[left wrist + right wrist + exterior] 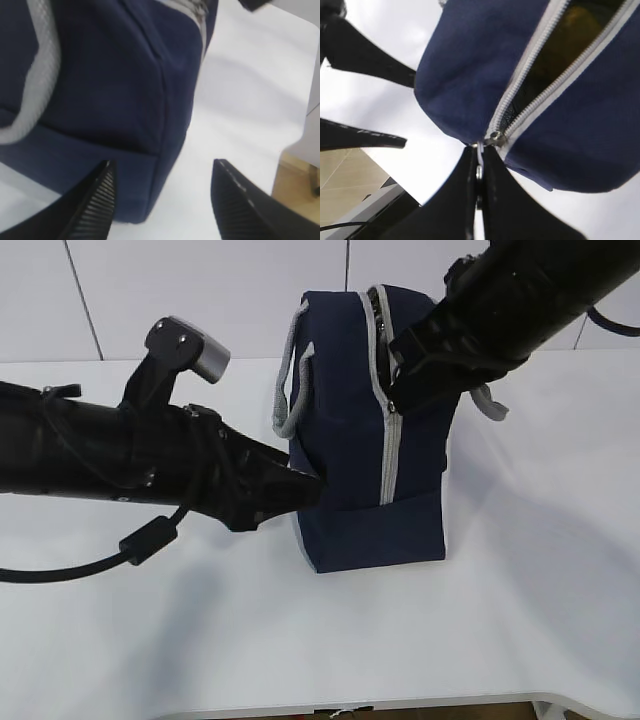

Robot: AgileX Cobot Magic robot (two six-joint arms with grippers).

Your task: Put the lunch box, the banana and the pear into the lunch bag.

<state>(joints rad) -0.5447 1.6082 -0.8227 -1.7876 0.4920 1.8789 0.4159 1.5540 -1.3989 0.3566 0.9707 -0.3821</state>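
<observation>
The lunch bag's lower corner is between the open fingers of my left gripper, which should pinch the lunch bag's side fold higher up [330,453] before my right gripper pulls the zipper shut.
The navy lunch bag [345,440] stands upright mid-table, its grey zipper [389,455] running down the near face. My right gripper [478,150] is shut on the zipper's metal pull [479,171], just below the slider [495,136]. Above the slider the zipper gapes, and something dull yellow [565,40] shows inside; I cannot tell which fruit. My left gripper [164,162] is open, its fingers either side of the bag's lower corner [150,195], with the right finger [240,205] clear of the fabric. The lunch box, banana and pear are otherwise hidden.
A grey webbing handle [290,390] loops off the bag's left side. White table [500,620] stretches in front and to the right, with its front edge near the bottom. A pale wall stands behind.
</observation>
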